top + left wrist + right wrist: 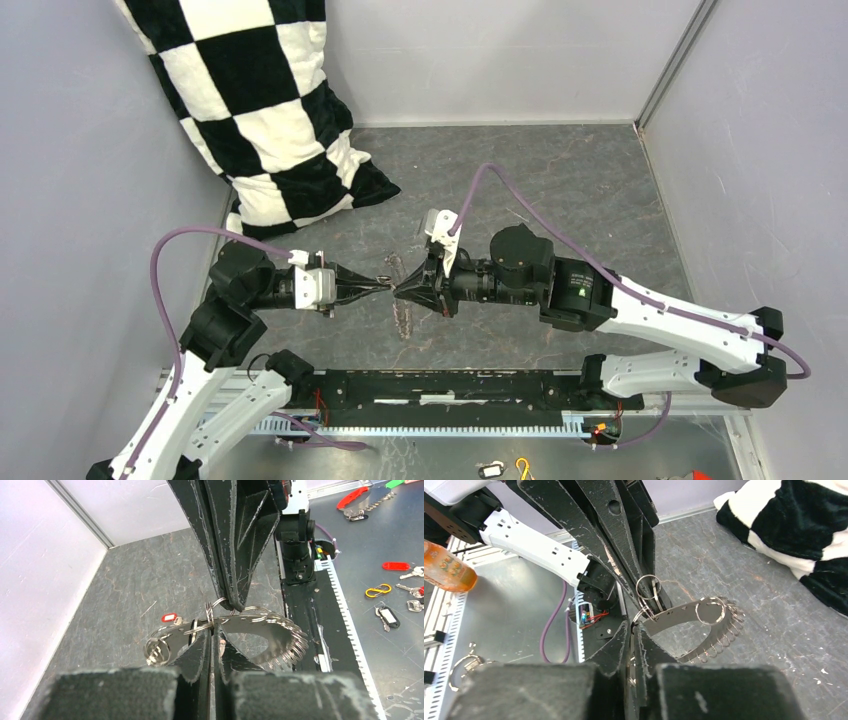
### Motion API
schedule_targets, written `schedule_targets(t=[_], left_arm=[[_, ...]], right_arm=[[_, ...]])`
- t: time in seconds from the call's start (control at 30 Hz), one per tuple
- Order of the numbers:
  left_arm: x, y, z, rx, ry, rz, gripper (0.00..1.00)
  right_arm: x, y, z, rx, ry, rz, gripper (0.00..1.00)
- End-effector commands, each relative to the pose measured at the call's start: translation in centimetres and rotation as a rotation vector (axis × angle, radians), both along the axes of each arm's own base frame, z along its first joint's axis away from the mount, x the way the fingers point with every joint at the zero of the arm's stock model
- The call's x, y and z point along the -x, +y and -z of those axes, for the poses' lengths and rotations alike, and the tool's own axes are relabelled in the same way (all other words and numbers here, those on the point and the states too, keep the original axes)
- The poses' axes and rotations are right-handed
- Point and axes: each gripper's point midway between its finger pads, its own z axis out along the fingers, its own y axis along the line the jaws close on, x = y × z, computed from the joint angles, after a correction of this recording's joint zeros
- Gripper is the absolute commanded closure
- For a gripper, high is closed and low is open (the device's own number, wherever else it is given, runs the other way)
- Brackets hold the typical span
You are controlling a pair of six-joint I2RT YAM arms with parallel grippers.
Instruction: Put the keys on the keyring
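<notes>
Next, I open my right gripper, turn it square and take the hoop's end [656, 614] at my left gripper's fingers, because my right gripper pinches the split ring at a slant.
The keyring [272, 641], a flat grey metal hoop fringed with small wire rings, hangs between my two grippers over the table's near middle [402, 318]. My left gripper [215, 632] is shut on the hoop's upper band. My right gripper [633, 625] comes in from the opposite side, tip to tip with the left [398, 290]. Its jaws are pressed together on a small split ring [642, 614] at the end of the keyring [706, 625]. A red-headed key [169, 617] shows just beyond the hoop; I cannot tell whether it hangs or lies on the table.
A black-and-white checkered pillow [270, 110] leans in the back left corner. On the metal shelf beside the arm bases lie a yellow hook [378, 590], a red tag [396, 566] and a dark tag [387, 616]. Grey walls close in three sides.
</notes>
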Motion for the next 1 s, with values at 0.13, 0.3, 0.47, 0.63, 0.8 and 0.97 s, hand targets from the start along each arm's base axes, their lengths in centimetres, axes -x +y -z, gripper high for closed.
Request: schedule_targets(t=[0.13,0.3,0.47,0.63,0.8,0.97], left_arm=[[0.2,-0.1,-1.4,0.049,-0.016,-0.002,0.98],[0.1,-0.2,-1.6,0.061,0.015,-0.008,0.98],[0.0,-0.3,-1.9,0.082,0.073,-0.022,0.98],[0.0,-0.4,-1.9,0.089,0.113,-0.023,0.98],[0.4,-0.4,-2.2,0.098,0.115,-0.005,0.98],[0.9,-0.5,-2.3,0.103,0.121,0.022,0.98]], right_arm=[[-0.4,-0.8,-2.3,-0.098,-0.053,0.031,1.00],[0.3,-1.0,-1.9,-0.090,-0.080,-0.015,1.00],[0.8,-1.3,-1.8,-0.075,-0.131,-0.061,1.00],[1.1,-1.9,-2.2,-0.072,-0.189,-0.083,1.00],[1.2,-2.3,-2.3,-0.067,-0.194,-0.081,1.00],[1.6,-2.4,-1.8,-0.050,-0.235,-0.125,0.92]])
